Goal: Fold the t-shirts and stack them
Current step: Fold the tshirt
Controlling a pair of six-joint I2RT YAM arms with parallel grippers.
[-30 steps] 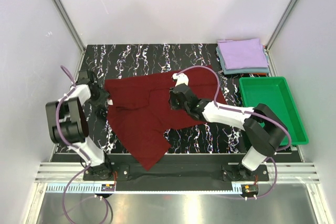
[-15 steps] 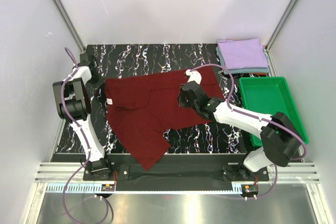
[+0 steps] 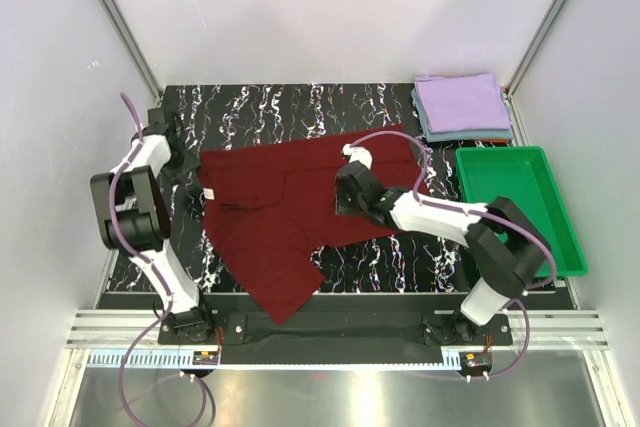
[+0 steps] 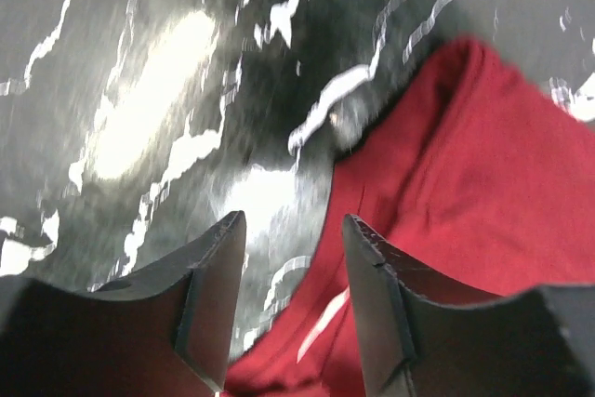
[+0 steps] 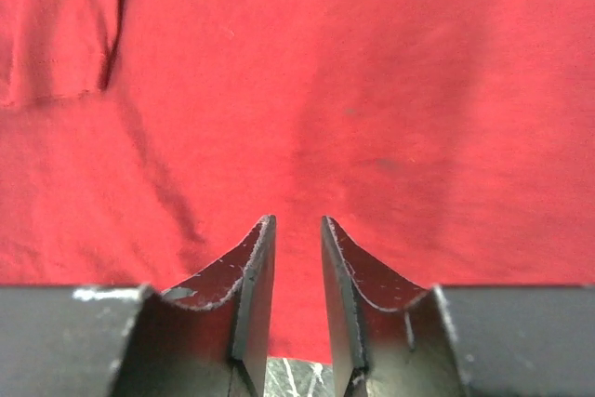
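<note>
The maroon t-shirt's near corner hangs over the edge of the table, so the robot's left gripper needs to grab the collar (image 3: 208,193) by the white label and move the shirt outward, further onto the table.
A dark maroon t-shirt (image 3: 280,209) lies spread and rumpled on the black marbled table (image 3: 260,107). My left gripper (image 3: 188,169) is at the shirt's left edge. In the left wrist view my left gripper (image 4: 290,225) is open over the collar of the maroon t-shirt (image 4: 465,165), with a white label (image 4: 321,324) showing between the fingers. My right gripper (image 3: 345,192) hovers over the shirt's right half. In the right wrist view my right gripper (image 5: 297,222) has its jaws narrowly apart with nothing between them, above the flat maroon t-shirt (image 5: 372,90). A folded lavender t-shirt (image 3: 462,102) rests on a grey-blue one (image 3: 470,134).
A green plastic tray (image 3: 568,237) sits at the right edge of the table, just below the folded stack. White enclosure walls close in the table at the back and on both sides. The arm bases stand at the near edge.
My left arm swung toward the back left, and its gripper now sits at the shirt's left edge. My right gripper shifted right and came back a little to the left over the shirt.
</note>
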